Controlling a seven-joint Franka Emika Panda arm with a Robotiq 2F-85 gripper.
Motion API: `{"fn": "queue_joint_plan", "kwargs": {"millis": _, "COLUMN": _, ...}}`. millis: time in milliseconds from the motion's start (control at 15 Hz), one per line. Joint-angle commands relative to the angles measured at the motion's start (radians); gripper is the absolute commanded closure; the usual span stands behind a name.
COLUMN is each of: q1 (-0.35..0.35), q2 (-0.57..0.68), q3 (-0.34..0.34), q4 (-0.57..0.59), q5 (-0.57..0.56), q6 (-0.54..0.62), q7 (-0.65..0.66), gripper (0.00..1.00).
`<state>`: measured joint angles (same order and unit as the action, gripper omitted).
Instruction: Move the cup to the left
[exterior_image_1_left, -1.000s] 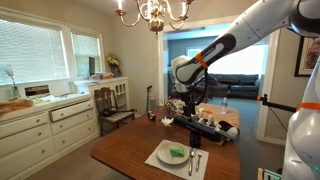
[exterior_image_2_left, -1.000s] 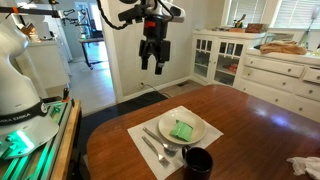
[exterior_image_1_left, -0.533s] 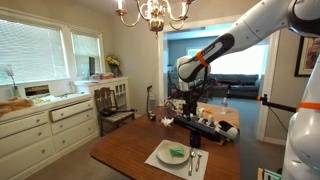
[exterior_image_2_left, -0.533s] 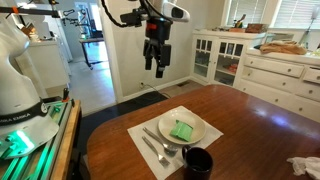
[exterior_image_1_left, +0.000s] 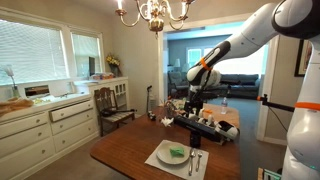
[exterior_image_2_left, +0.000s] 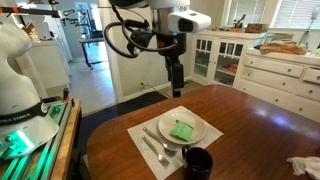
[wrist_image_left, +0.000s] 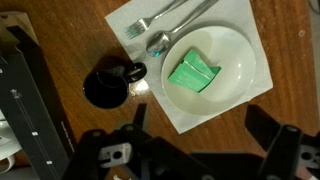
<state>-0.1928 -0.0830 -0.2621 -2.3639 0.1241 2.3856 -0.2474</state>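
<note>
Next, I move my gripper to the black cup's handle and close it there, while the handle points out toward the white plate.
The small black cup (exterior_image_2_left: 197, 163) stands on the wooden table (exterior_image_2_left: 250, 120), near its edge and just beside a white placemat. In the wrist view the cup (wrist_image_left: 105, 87) shows from above, with its handle toward the white plate (wrist_image_left: 225, 50) that holds a green food item (wrist_image_left: 193, 73). My gripper (exterior_image_2_left: 176, 85) hangs high above the table, open and empty, well apart from the cup. In the wrist view its two dark fingers (wrist_image_left: 200, 128) frame the placemat's corner, and the cup lies to their left. The gripper also shows in an exterior view (exterior_image_1_left: 195, 97).
A fork and spoon (wrist_image_left: 165, 25) lie on the placemat (exterior_image_2_left: 150, 135) beside the plate (exterior_image_2_left: 182, 129). Black equipment (exterior_image_1_left: 205, 120) sits at one table end. A white cloth (exterior_image_2_left: 305, 168) lies on the table. White cabinets (exterior_image_2_left: 270, 65) and a chair (exterior_image_1_left: 110, 105) stand nearby.
My arm has moved a little sideways and slightly lower, with the gripper still high above the table. The cup and plate have not moved.
</note>
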Motion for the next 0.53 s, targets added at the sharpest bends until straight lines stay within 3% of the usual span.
{"fn": "queue_joint_plan", "kwargs": {"millis": 0, "q1": -0.007, "q2": 0.039, "q3": 0.014, "q4": -0.053, "q5": 0.079, "q6": 0.141, "q7": 0.13, "gripper": 0.0}}
{"fn": "queue_joint_plan", "kwargs": {"millis": 133, "q1": -0.001, "q2": 0.059, "q3": 0.024, "q4": -0.047, "q5": 0.107, "q6": 0.061, "q7": 0.21, "gripper": 0.0}}
{"fn": "queue_joint_plan", "kwargs": {"millis": 200, "q1": -0.011, "q2": 0.041, "q3": 0.018, "q4": -0.042, "q5": 0.064, "q6": 0.086, "q7": 0.147, "gripper": 0.0}}
{"fn": "queue_joint_plan", "kwargs": {"millis": 467, "q1": -0.009, "q2": 0.061, "q3": 0.031, "q4": -0.047, "q5": 0.083, "q6": 0.082, "q7": 0.198, "gripper": 0.0}}
